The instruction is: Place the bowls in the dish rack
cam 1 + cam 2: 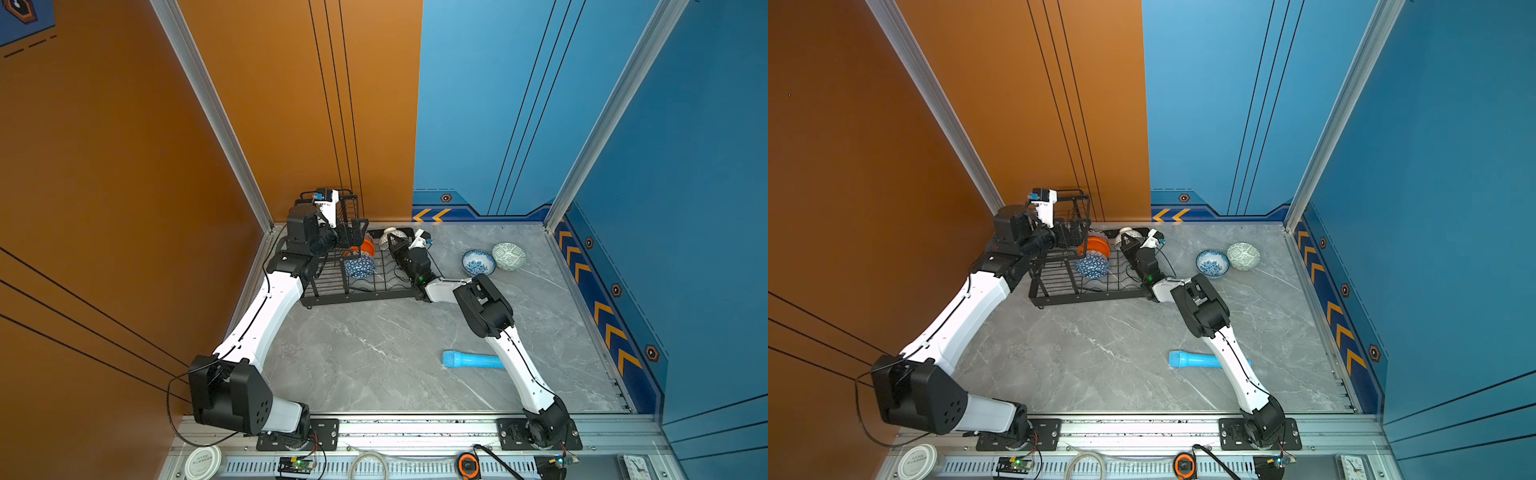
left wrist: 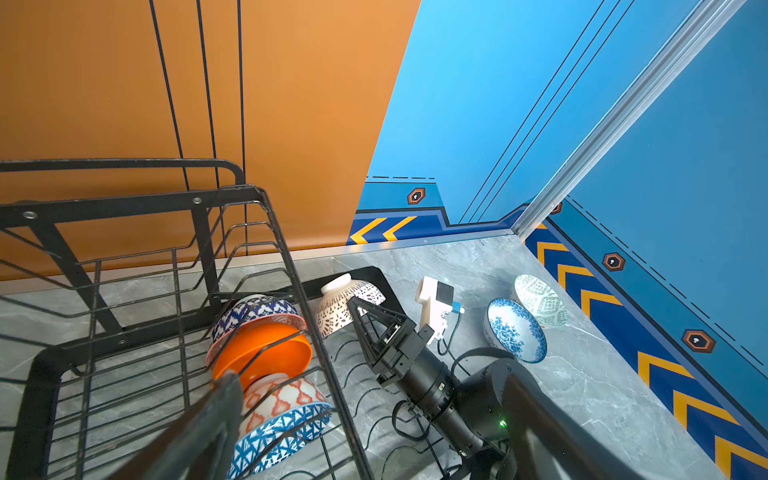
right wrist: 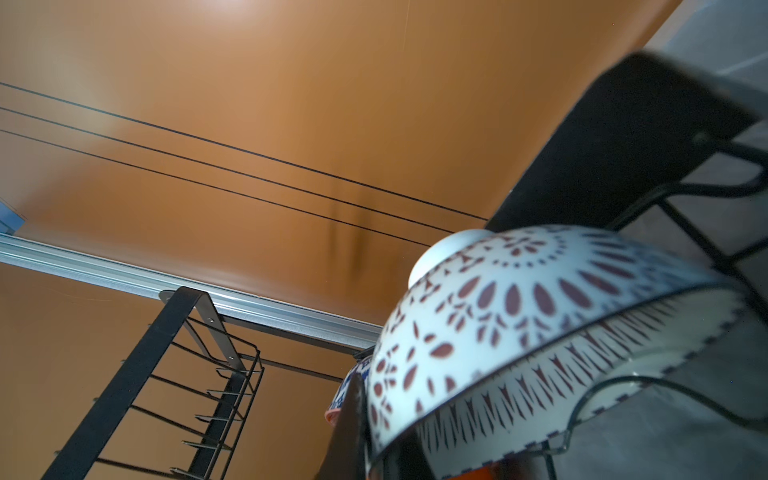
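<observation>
Next, my right gripper lets go of the white dark-dotted bowl in the tray's far corner [image 1: 389,240] [image 3: 564,352] beside the orange bowl.
The black wire dish rack [image 1: 332,296] [image 1: 1059,296] stands at the back left. Three bowls stand on edge in its lower tray: a blue-and-white one with a pink rim [image 2: 255,311], a plain orange one [image 2: 270,353] [image 1: 367,246], and one with orange diamonds and a blue triangle band [image 2: 286,415] [image 1: 360,266]. My right gripper [image 1: 391,246] [image 3: 374,449] is shut on the rim of the white dark-dotted bowl [image 3: 519,316] [image 2: 345,299], tilted over the tray's far right corner. My left gripper [image 1: 353,236] [image 2: 370,374] hangs open and holds nothing beside the raised basket [image 2: 137,208].
On the grey table right of the rack lie a white-blue floral bowl [image 1: 478,262] [image 2: 515,328] and a pale green patterned bowl [image 1: 508,255] [image 2: 540,301], side by side. A light blue cylinder [image 1: 471,359] lies near the front, partly under my right arm. Walls close in behind and at both sides.
</observation>
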